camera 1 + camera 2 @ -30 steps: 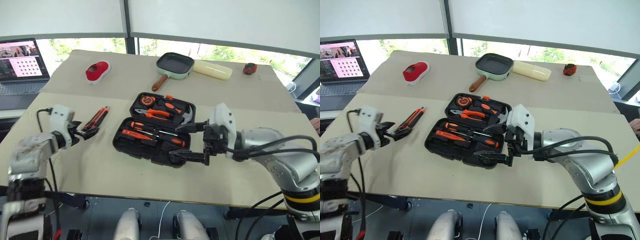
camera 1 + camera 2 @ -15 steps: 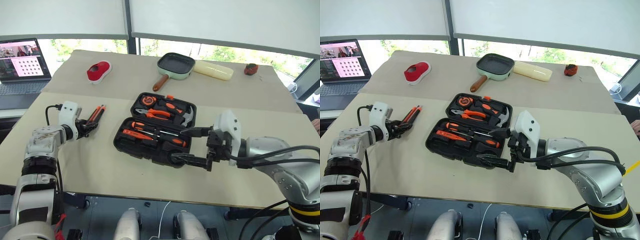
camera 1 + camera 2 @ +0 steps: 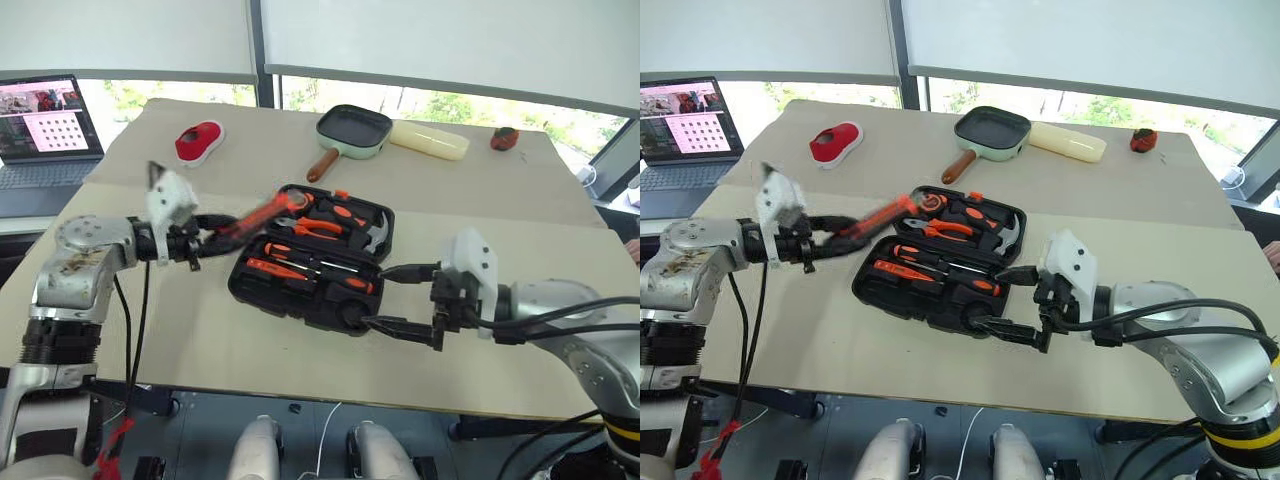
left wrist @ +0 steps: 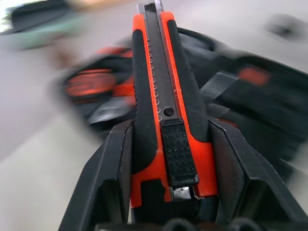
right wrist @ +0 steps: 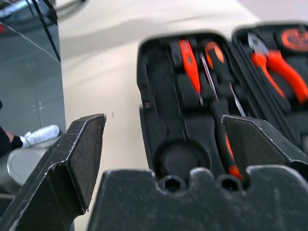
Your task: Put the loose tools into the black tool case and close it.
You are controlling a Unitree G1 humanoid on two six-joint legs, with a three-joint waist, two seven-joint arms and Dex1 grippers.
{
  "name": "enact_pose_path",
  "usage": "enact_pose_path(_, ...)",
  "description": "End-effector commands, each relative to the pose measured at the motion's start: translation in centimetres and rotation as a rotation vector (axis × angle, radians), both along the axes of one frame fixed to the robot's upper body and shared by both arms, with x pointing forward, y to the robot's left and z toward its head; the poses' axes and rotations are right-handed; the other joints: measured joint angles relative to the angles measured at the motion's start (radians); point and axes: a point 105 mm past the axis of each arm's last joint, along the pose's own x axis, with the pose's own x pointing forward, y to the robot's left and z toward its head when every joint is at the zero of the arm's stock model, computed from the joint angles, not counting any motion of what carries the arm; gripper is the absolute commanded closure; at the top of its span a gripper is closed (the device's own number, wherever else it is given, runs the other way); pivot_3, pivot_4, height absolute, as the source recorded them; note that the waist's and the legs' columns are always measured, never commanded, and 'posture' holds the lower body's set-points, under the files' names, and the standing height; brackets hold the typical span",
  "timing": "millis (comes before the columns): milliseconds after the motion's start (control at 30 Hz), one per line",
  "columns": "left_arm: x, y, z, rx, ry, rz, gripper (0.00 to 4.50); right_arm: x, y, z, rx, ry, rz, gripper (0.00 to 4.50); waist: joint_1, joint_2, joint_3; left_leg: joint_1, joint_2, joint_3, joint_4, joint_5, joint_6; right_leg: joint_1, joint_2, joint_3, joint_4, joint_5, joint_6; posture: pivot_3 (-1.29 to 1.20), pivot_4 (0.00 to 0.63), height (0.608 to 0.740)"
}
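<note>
The robot's left gripper will release the utility knife between the thin orange screwdriver and the case's front rim (image 3: 289,294).
The black tool case (image 3: 290,300) lies open mid-table. Its front half holds two orange-and-black screwdrivers (image 3: 322,277) and a thin orange one (image 5: 190,62); pliers (image 3: 318,227) and a hammer (image 3: 372,233) sit in the back half. My left gripper (image 3: 205,232) is shut on the orange-black utility knife (image 4: 163,96). It holds the knife (image 3: 250,215) in the air, pointing over the case's left end. My right gripper (image 3: 395,298) stands open at the case's front right corner, with nothing between its fingers. In the right wrist view the case (image 5: 168,120) lies just beyond that gripper.
A green pan (image 3: 352,130), a cream-coloured block (image 3: 428,140) and a small red object (image 3: 502,138) lie at the back of the table. A red-and-white item (image 3: 198,140) sits back left. A laptop (image 3: 45,120) stands off the table's left side.
My left gripper closed on the utility knife, lifted it off the table and swung it right towards the case. The right gripper drew slightly right and stayed open.
</note>
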Motion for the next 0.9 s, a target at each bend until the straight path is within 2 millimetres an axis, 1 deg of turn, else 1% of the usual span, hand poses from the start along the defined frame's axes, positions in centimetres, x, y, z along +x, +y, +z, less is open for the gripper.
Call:
enact_pose_path(33,-0.1,-0.6,-1.5,0.221,-0.061,-0.222,2.69,-0.6,0.1,1.0,0.014,-0.047,0.002,0.0,0.0,0.0,0.0,0.0,0.0,0.0,0.0,0.0,0.0,0.0,0.0,0.0,0.0,0.0,0.0,0.0,0.15,0.74)
enact_pose_path(167,1.3,-1.1,-1.9,0.313,-0.099,-0.346,2.69,-0.9,0.0,0.8,0.021,-0.05,-0.029,0.0,0.001,0.0,0.0,-0.002,0.001,0.0,0.001,0.0,0.0,-0.001,0.001,0.0,0.0,0.0,0.0,0.0,0.15,0.74)
enact_pose_path(300,2.3,-1.7,-2.0,0.355,-0.132,-0.416,2.69,-1.2,-0.2,0.7,0.027,-0.05,-0.067,0.0,0.001,0.0,0.0,-0.004,0.0,-0.001,0.002,0.0,0.001,-0.001,0.001,0.0,-0.002,0.0,0.001,0.0,0.15,0.74)
enact_pose_path(500,2.4,-2.5,-2.5,0.395,-0.157,-0.508,2.69,-1.7,-0.5,0.5,0.031,-0.054,-0.122,0.0,-0.002,-0.001,0.0,-0.004,0.0,-0.001,0.002,0.0,0.001,-0.001,0.001,0.0,-0.002,0.0,0.002,0.0,0.15,0.74)
enact_pose_path(833,2.8,-1.9,-3.7,0.427,-0.126,-0.505,2.69,-2.0,-0.6,0.6,0.027,-0.058,-0.153,0.0,-0.002,0.0,0.0,-0.004,0.0,-0.002,0.002,0.0,0.001,-0.001,0.001,0.0,-0.001,0.0,0.002,0.0,0.15,0.74)
enact_pose_path(900,3.0,-1.7,-3.6,0.422,-0.122,-0.487,1.68,-2.0,-0.5,0.4,0.022,-0.054,-0.146,0.0,-0.002,-0.001,0.0,-0.004,0.0,-0.002,0.003,0.0,0.001,0.0,0.001,0.0,-0.001,0.0,0.002,0.0,0.15,0.74)
